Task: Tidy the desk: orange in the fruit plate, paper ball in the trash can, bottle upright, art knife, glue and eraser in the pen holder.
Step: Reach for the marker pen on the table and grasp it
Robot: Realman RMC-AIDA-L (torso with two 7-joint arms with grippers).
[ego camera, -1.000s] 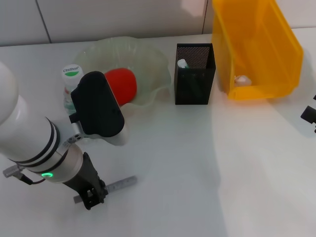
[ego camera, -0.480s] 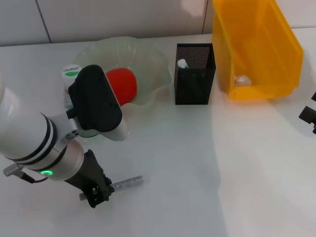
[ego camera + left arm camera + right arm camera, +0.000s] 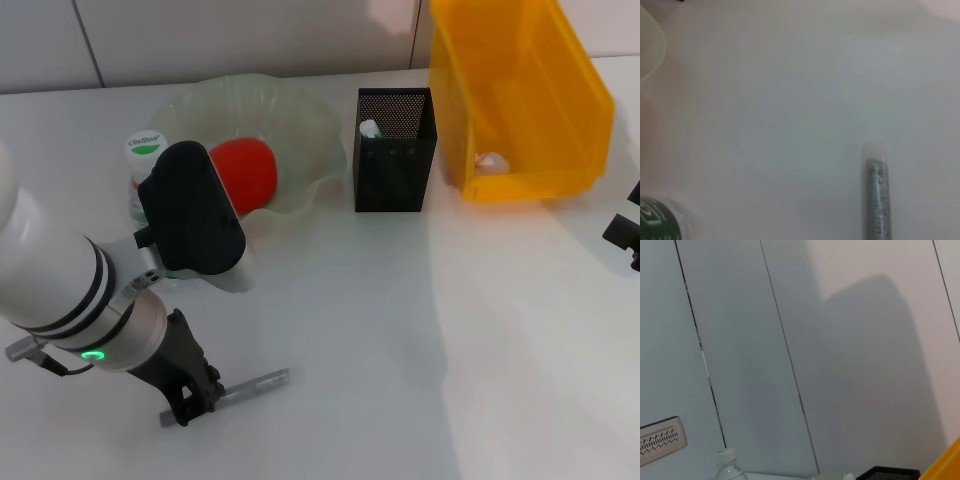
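The short end of the art knife sticks out behind my left gripper, so I should open and grip the art knife nearer that short end (image 3: 176, 415) before I lift it.
My left gripper (image 3: 190, 397) is low over the front left of the desk (image 3: 400, 330), shut on the art knife (image 3: 250, 384), a thin grey strip that also shows in the left wrist view (image 3: 876, 200). The orange (image 3: 248, 172) lies in the pale-green fruit plate (image 3: 310, 120). Behind my left arm the bottle (image 3: 144, 152) stands upright. The black mesh pen holder (image 3: 395, 165) holds a white and green item (image 3: 370, 128) that looks like the glue. A paper ball (image 3: 490, 160) lies in the yellow trash can (image 3: 560, 110). The eraser is out of view. My right gripper (image 3: 625, 235) is parked at the right edge.
The bulky left forearm (image 3: 60, 290) covers much of the desk's left side and the plate's near rim. The right wrist view faces the panelled wall, with the bottle cap (image 3: 725, 457) and pen holder rim (image 3: 895, 472) low in it.
The left gripper and the art knife shifted slightly right and then back toward the desk's front edge together. The knife's angle changed a little. The right arm stayed put.
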